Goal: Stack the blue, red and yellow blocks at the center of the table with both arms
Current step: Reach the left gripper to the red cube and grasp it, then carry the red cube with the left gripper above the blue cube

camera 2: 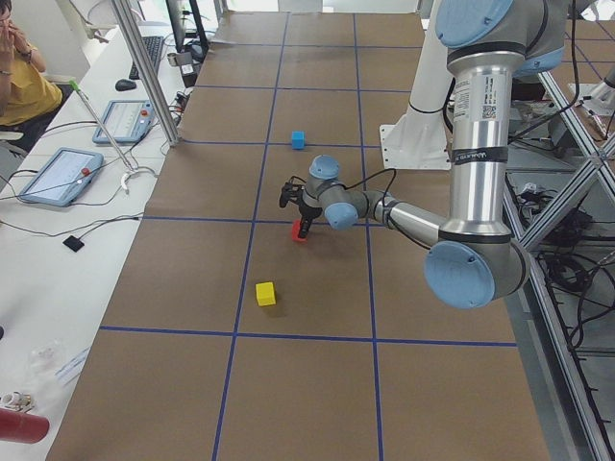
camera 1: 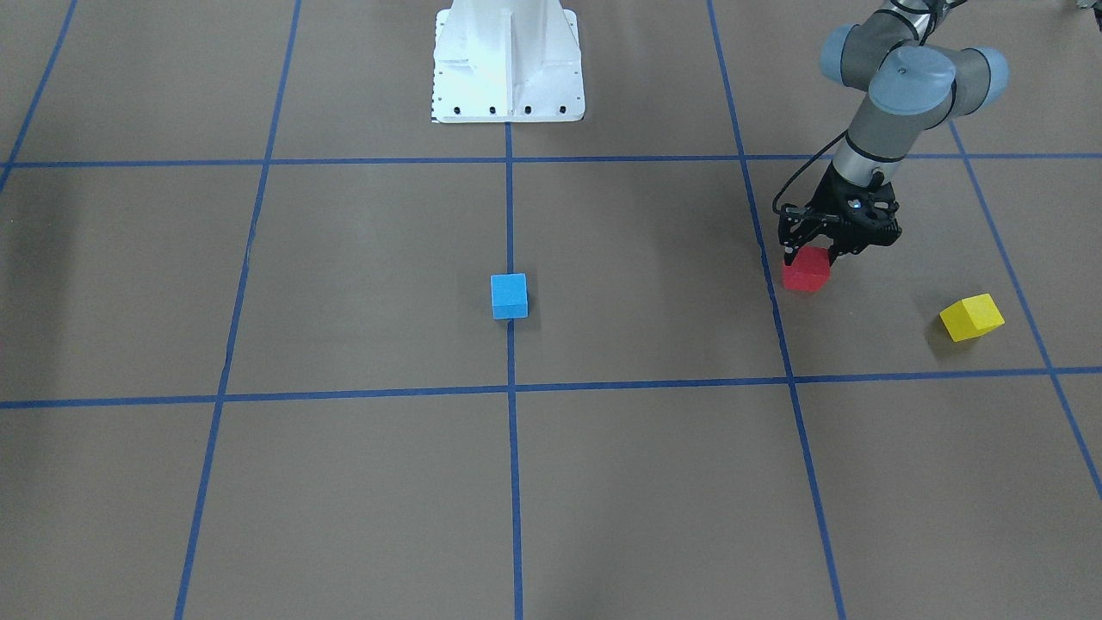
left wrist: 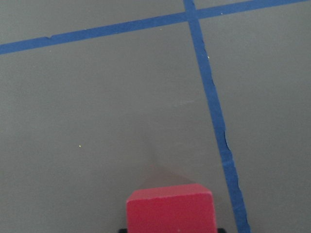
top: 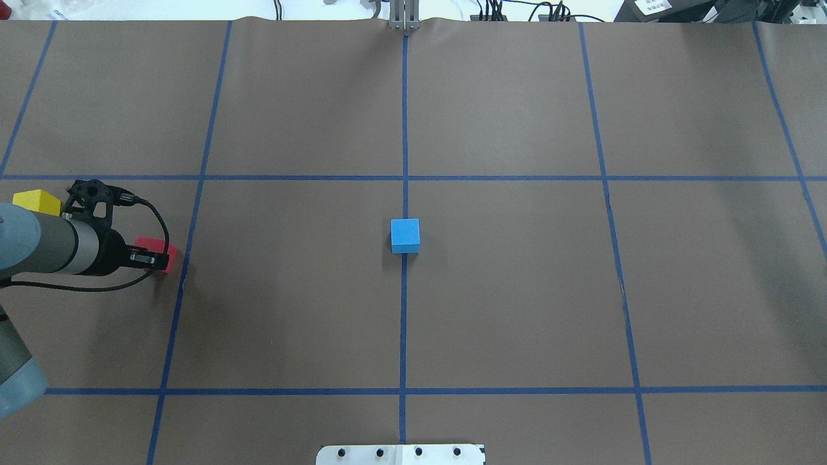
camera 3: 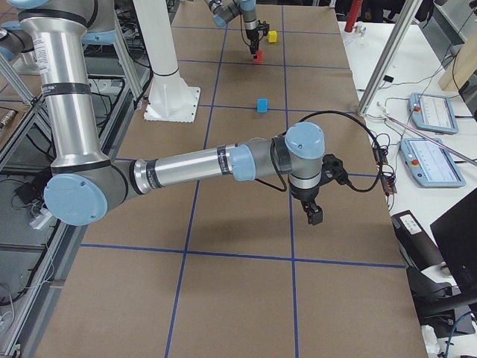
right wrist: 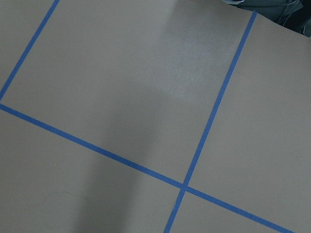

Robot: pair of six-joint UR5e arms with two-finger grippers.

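Observation:
Next, I let go of the red block with my left gripper on top of the blue block [camera 1: 506,282] at the centre tape line.
The blue block [camera 1: 509,295] sits on the centre tape line, alone; it also shows in the overhead view [top: 405,235]. My left gripper [camera 1: 809,256] points down with its fingers shut on the red block [camera 1: 807,274], low at the table. The left wrist view shows the red block [left wrist: 170,211] at its bottom edge. The yellow block [camera 1: 971,317] lies tilted beyond it, apart, near the table's left end. My right gripper [camera 3: 316,217] hangs over bare table far from all blocks; I cannot tell whether it is open or shut.
The white robot base [camera 1: 508,60] stands at the table's robot side. Blue tape lines [camera 1: 510,387] divide the brown table into squares. Side benches with tablets [camera 2: 62,173] and an operator [camera 2: 24,77] lie beyond the far edge.

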